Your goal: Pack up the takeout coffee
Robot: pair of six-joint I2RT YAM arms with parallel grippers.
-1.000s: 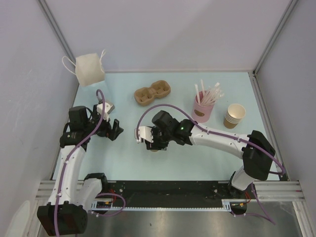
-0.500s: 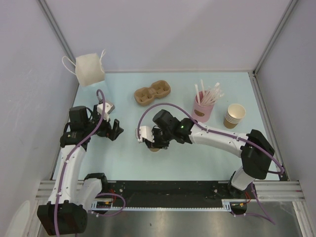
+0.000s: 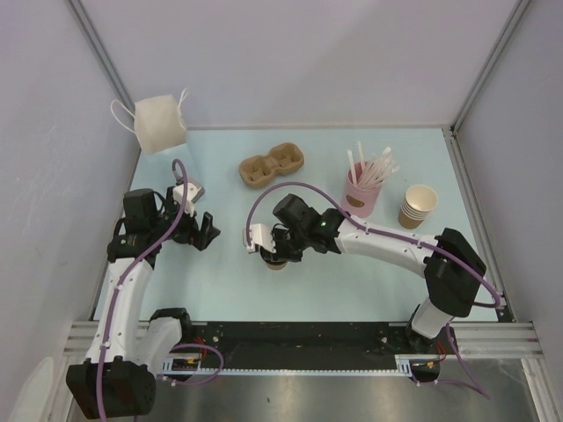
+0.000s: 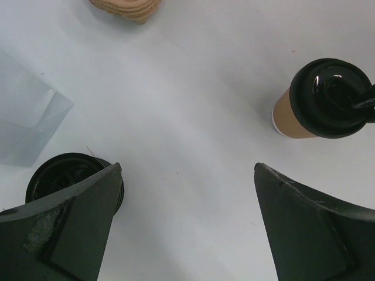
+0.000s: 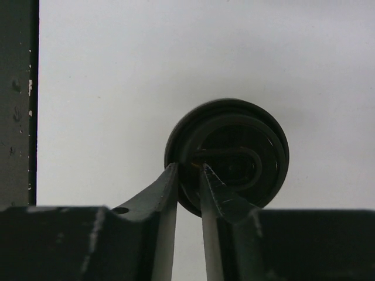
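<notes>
I should next use my left gripper to grab the near rim corner [image 3: 185,141] of the white paper bag, on the side toward the brown two-cup carrier.
The takeout coffee [image 4: 319,102] is a tan kraft cup with a black lid on it, standing upright on the pale table. In the top view the right arm hides most of the cup [image 3: 277,263]. My right gripper [image 5: 188,170] comes down on it from above. One finger is outside the lid [image 5: 234,153] and the other is on its top, so the near rim is pinched between them. My left gripper [image 4: 187,175] hangs open over bare table to the cup's left and holds nothing.
A short stack of black lids [image 4: 55,175] sits by my left finger, with a white paper bag [image 3: 160,123] behind it. A brown two-cup carrier [image 3: 272,164], a pink cup of straws [image 3: 362,195] and nested tan cups [image 3: 419,205] stand further back.
The right gripper's jaws have narrowed onto the lid's rim, and that wrist has shifted slightly right. The left arm has not moved.
</notes>
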